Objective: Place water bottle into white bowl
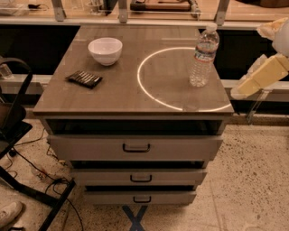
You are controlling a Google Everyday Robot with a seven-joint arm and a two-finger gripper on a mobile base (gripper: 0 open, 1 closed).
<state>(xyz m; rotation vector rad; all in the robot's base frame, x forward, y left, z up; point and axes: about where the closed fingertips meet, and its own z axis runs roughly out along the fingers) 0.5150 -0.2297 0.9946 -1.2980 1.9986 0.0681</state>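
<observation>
The water bottle's middle (204, 56), between its white cap and its base, is the next place my gripper should go to and close on.
The water bottle (203, 56) is clear and ribbed, with a white cap and a white label. It stands upright at the right side of the wooden cabinet top (135, 94), inside a bright ring of light. The white bowl (105, 50) sits empty at the far left of the top. My gripper (253, 83), cream-coloured, hangs in the air just off the cabinet's right edge. It is to the right of the bottle, about level with its lower half, and does not touch it.
A flat dark rectangular object (84, 79) lies in front of the bowl. The cabinet has three drawers (135, 147) below. A black chair frame (18, 135) and cables stand on the floor at the left. A counter with metal legs (122, 11) runs behind.
</observation>
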